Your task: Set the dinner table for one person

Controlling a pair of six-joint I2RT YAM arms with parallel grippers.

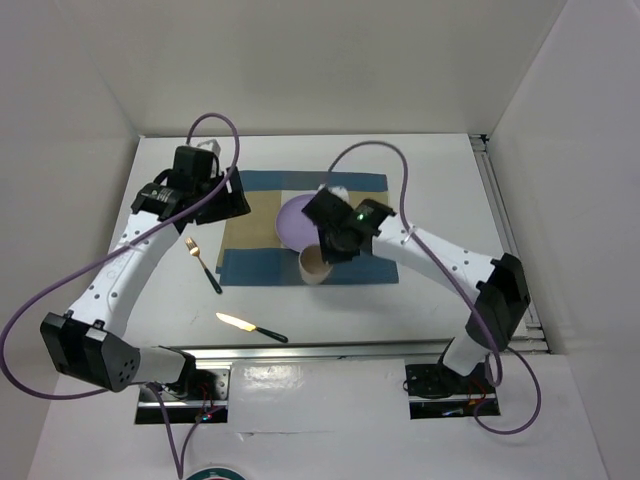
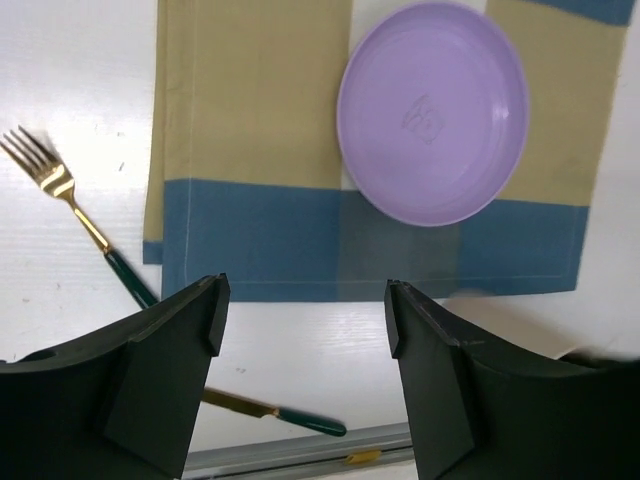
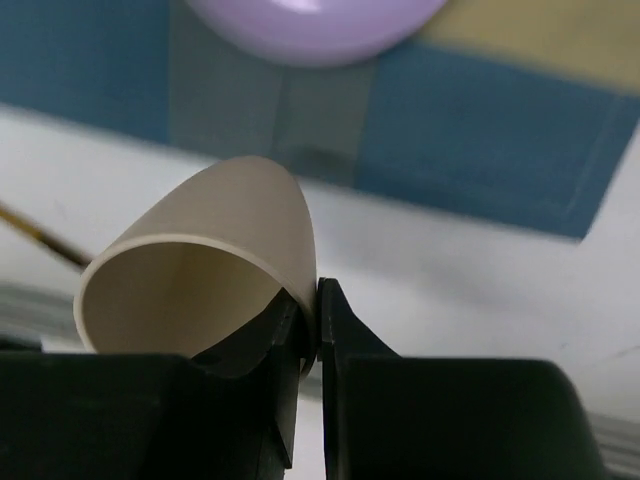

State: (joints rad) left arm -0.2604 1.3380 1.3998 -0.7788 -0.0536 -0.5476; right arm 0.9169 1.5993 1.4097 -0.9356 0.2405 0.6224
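My left gripper will next grip the gold fork, closing on the middle of the green handle point(image 1: 212, 278) point(image 2: 127, 275), beside the blue-and-tan placemat.
On the white dinner table point(image 1: 420, 160) lies a blue-and-tan placemat point(image 1: 260, 235) with a purple plate point(image 1: 295, 222) on it, also in the left wrist view point(image 2: 432, 110). My right gripper point(image 1: 322, 258) is shut on the rim of a beige cup point(image 3: 215, 270), one finger inside, one outside, held above the mat's near edge. The cup shows in the top view point(image 1: 313, 265). My left gripper point(image 2: 305, 320) is open and empty, over the mat's left part. A gold fork point(image 1: 203, 265) and a gold knife point(image 1: 250, 327), both green-handled, lie left of the mat and in front of its near edge, respectively.
A metal rail point(image 1: 505, 225) runs along the table's right edge and another along the near edge point(image 1: 330, 350). White walls enclose the table on three sides. The purple cables loop above both arms.
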